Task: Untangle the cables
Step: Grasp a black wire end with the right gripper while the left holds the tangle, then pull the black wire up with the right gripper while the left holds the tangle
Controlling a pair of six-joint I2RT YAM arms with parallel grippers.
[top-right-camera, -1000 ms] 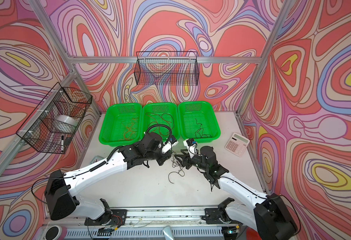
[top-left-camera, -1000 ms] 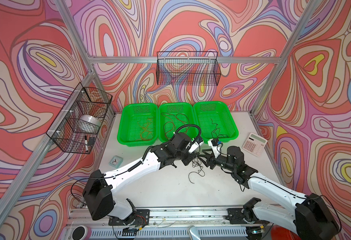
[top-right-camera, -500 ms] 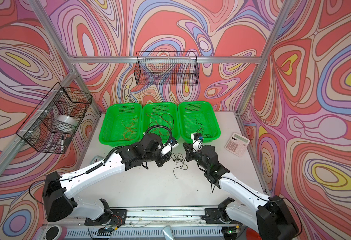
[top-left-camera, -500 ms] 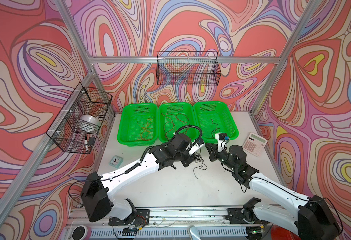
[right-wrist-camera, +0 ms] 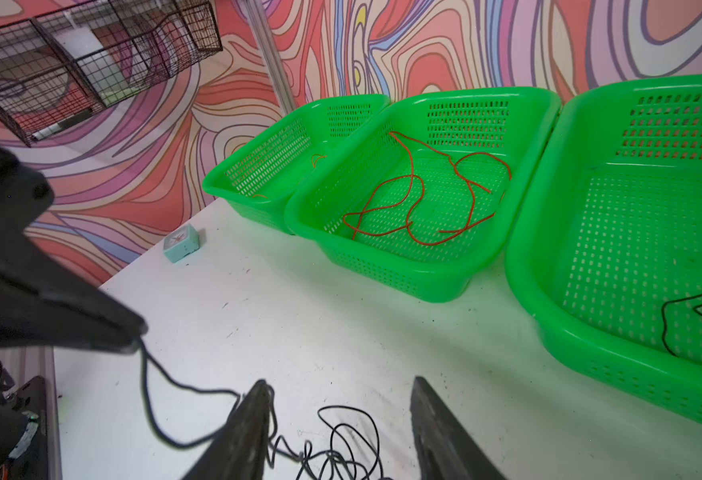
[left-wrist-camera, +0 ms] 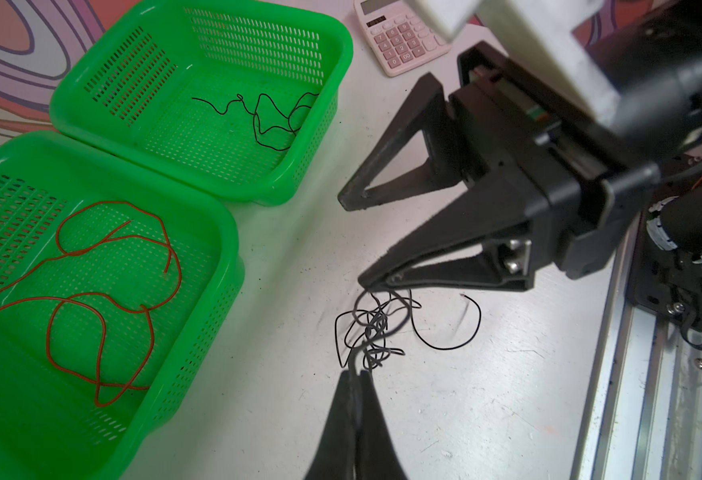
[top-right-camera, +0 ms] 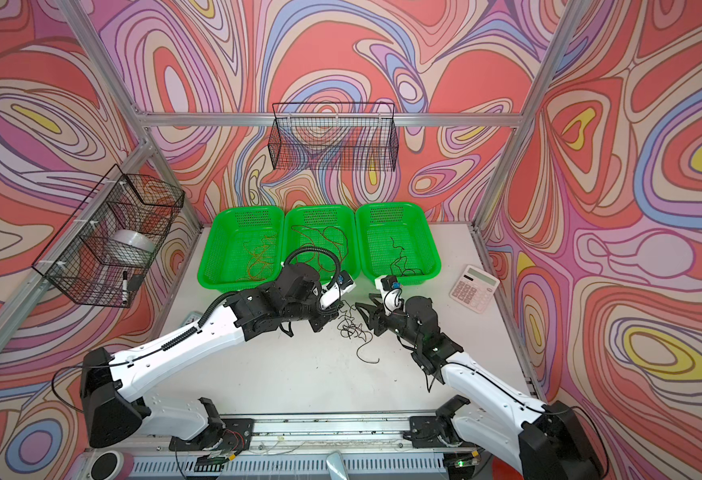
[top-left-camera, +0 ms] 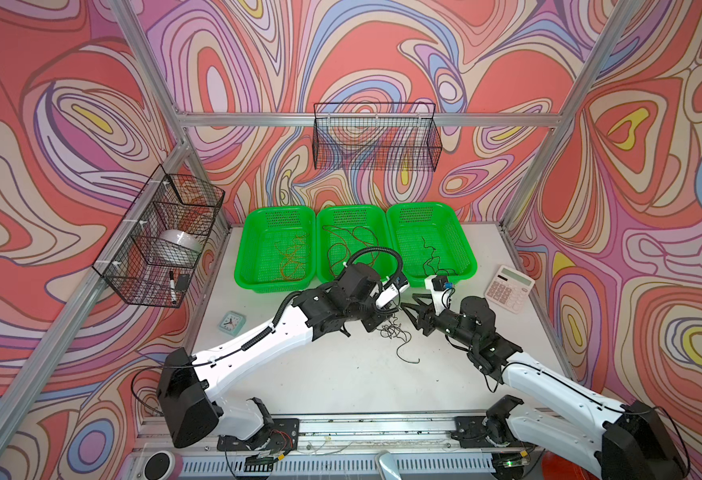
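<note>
The black cable in the robot's left gripper curls loosely into the tangle, so the right gripper will pinch the cable's curl (left-wrist-camera: 407, 313) and pull it tight away from the left gripper.
A tangle of thin black cables (top-left-camera: 390, 332) (top-right-camera: 351, 328) lies on the white table between my two arms. My left gripper (left-wrist-camera: 355, 374) (top-left-camera: 378, 321) is shut on one black strand at the edge of the tangle (left-wrist-camera: 372, 328). My right gripper (right-wrist-camera: 339, 382) (left-wrist-camera: 351, 243) (top-left-camera: 409, 308) stands open just over the tangle (right-wrist-camera: 341, 449), and a strand brushes one of its fingers (right-wrist-camera: 253, 415). Orange cables (top-left-camera: 293, 262), red-brown cables (top-left-camera: 341, 245) and a black cable (top-left-camera: 430, 257) lie apart in three green baskets.
The three green baskets (top-left-camera: 274, 286) stand side by side at the back of the table. A pink calculator (top-left-camera: 509, 286) lies at the right and a small clock (top-left-camera: 231, 322) at the left. Wire baskets (top-left-camera: 162, 237) (top-left-camera: 376, 137) hang on the walls.
My right gripper closed, lifted away from the tangle, then opened again and came back down beside it. The left gripper stayed shut on its strand.
</note>
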